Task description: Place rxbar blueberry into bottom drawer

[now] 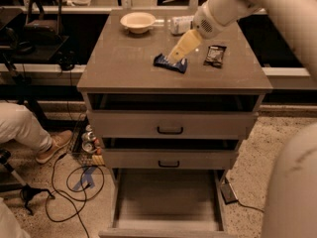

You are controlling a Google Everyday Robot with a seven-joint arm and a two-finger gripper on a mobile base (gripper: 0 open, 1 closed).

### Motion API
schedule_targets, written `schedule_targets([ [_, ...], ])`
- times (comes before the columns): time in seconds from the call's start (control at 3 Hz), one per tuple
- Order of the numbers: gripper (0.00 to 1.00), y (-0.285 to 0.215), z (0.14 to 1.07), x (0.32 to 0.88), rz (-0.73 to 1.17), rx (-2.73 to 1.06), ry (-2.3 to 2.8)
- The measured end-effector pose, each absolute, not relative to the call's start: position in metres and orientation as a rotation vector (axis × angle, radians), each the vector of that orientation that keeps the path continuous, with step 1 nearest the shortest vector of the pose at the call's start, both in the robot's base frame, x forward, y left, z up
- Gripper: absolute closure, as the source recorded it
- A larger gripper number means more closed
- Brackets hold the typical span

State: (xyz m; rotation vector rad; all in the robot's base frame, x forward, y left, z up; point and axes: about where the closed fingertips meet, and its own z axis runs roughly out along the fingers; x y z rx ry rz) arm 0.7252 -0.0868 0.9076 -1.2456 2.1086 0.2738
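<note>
The middle of the rxbar blueberry (172, 63) will be gripped by my gripper as it closes there, and both of the bar's ends will stick out beside my fingers.
The rxbar blueberry (168, 63), a flat dark blue bar with white lettering, lies on the cabinet top near its middle. My gripper (176, 56) reaches down from the upper right and its yellowish fingers (184, 45) sit right over the bar's right end. The bottom drawer (168, 202) is pulled out at the foot of the cabinet, its plain floor bare.
A black-brown snack packet (215, 55) lies right of the bar. A pale bowl (137, 21) and a lying clear bottle (181, 24) sit at the back of the top. Two upper drawers with black handles (170, 130) are shut. A seated person's leg (25, 130) and cables (74, 182) are at the left.
</note>
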Motion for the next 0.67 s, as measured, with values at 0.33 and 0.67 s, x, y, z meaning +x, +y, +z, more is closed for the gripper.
schedule_targets([
  [0.33,0.00,-0.063,0.888,0.739,0.329,-1.266,2.113],
  [0.67,0.00,-0.042,0.872,0.749,0.367,-1.293,2.116],
])
